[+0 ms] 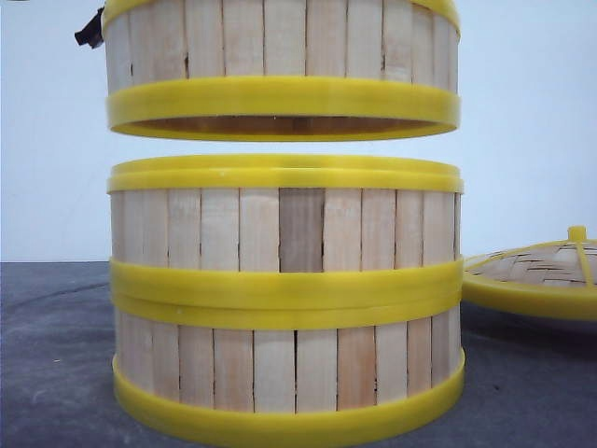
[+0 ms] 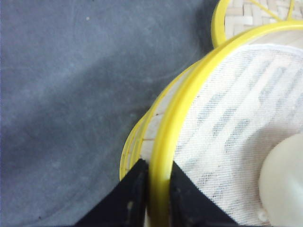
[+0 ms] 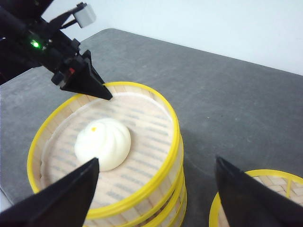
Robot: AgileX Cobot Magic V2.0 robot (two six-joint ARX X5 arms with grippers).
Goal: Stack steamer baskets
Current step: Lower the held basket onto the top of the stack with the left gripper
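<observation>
My left gripper needs to set the lifted steamer basket down on the yellow top rim of the stacked steamer baskets (image 1: 285, 170) and let it go there.
Two steamer baskets stand stacked on the dark table, the upper one (image 1: 280, 229) on the lower one (image 1: 280, 369). A third steamer basket (image 1: 280, 56) hangs just above the stack, with a narrow gap under it. My left gripper (image 2: 158, 163) is shut on this basket's yellow rim (image 2: 163, 142), one finger inside and one outside. The same grip shows in the right wrist view (image 3: 102, 92). A white bun (image 3: 102, 143) lies on the mesh liner inside the lifted basket. My right gripper (image 3: 157, 161) hovers open above that basket's right side, holding nothing.
The domed woven lid (image 1: 541, 275) with yellow rim lies on the table right of the stack, close to it (image 3: 260, 194). Grey table surface (image 2: 71, 94) stretches to the left of the baskets. A pale wall stands behind.
</observation>
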